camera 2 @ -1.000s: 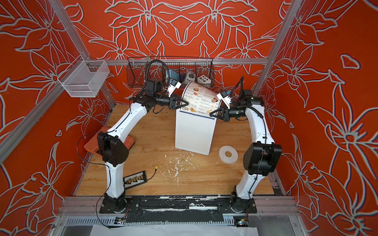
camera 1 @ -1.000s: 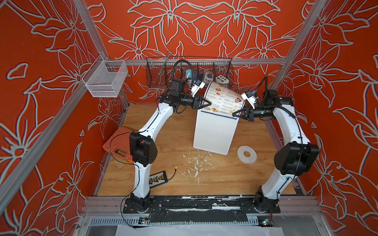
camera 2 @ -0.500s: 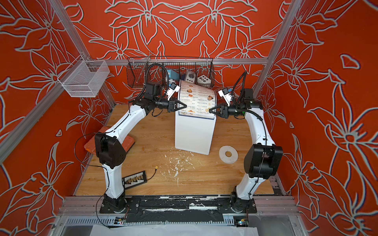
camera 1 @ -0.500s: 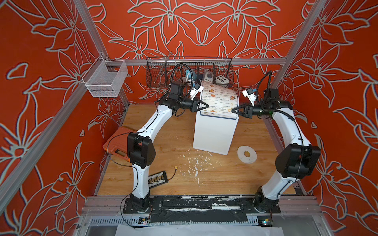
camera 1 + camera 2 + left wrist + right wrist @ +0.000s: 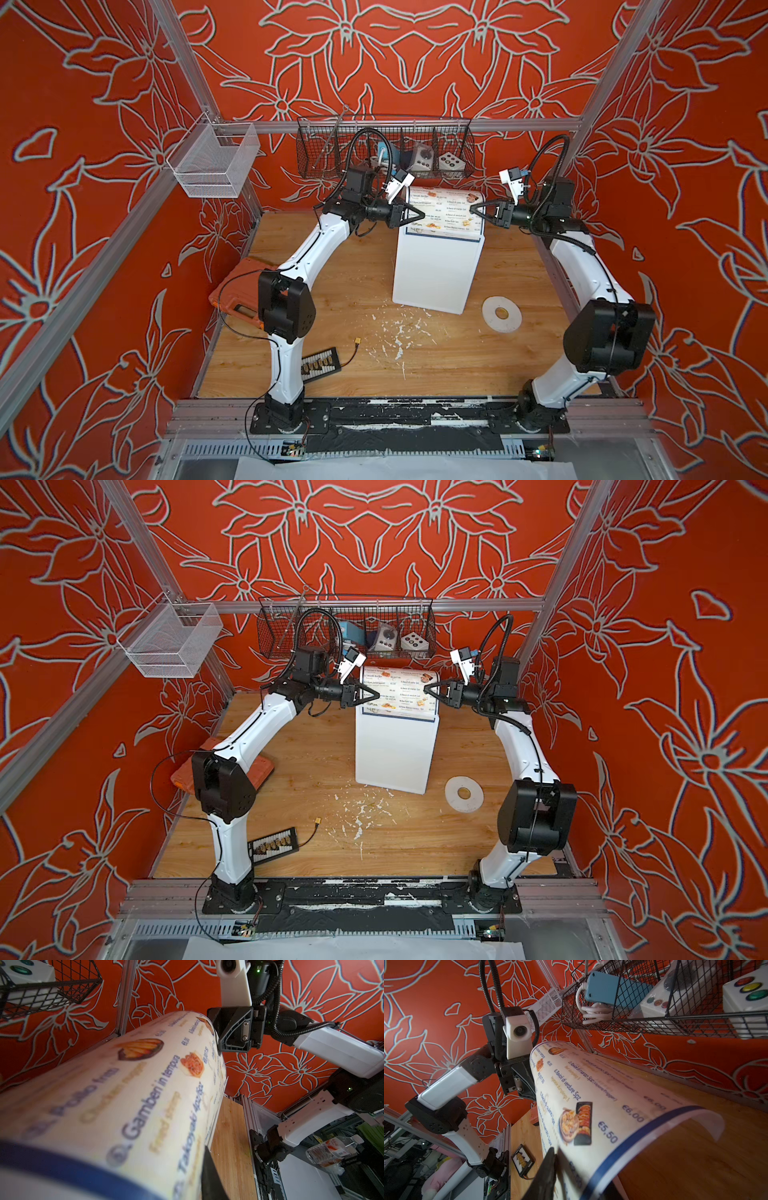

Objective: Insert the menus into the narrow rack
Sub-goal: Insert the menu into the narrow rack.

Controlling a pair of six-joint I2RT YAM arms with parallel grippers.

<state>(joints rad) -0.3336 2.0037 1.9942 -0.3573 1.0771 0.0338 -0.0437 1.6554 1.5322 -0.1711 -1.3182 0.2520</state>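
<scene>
The menus bow backward above the narrow rack's rim, so my left gripper opens next, lets them straighten and takes their edge nearer the top (image 5: pixel 410 192) before pushing down.
The menus (image 5: pixel 444 210), one glossy white sheet with a dark-blue border and food photos, bows upward over the top of the narrow rack (image 5: pixel 434 274), a slim white holder standing upright on the wooden floor. My left gripper (image 5: pixel 423 215) is shut on the sheet's left edge. My right gripper (image 5: pixel 472 209) is shut on its right edge. Both top views show the sheet's blue lower border along the rack's top rim. In the left wrist view the menus (image 5: pixel 124 1095) fill the frame beside one black finger (image 5: pixel 211 1178). In the right wrist view a finger (image 5: pixel 546 1174) presses the menus (image 5: pixel 602 1095).
A long black wire basket (image 5: pixel 386 149) with small devices hangs on the back wall just behind the sheet. A white mesh basket (image 5: pixel 212 166) hangs at the left. An orange case (image 5: pixel 237 291), a white disc (image 5: pixel 501 314), a small black board (image 5: pixel 320 363) and white flakes (image 5: pixel 395 332) lie on the floor.
The sheet was tilted with its right side lower; it now hangs level and square over the rack. My right gripper rose and drew back toward the rear wall.
</scene>
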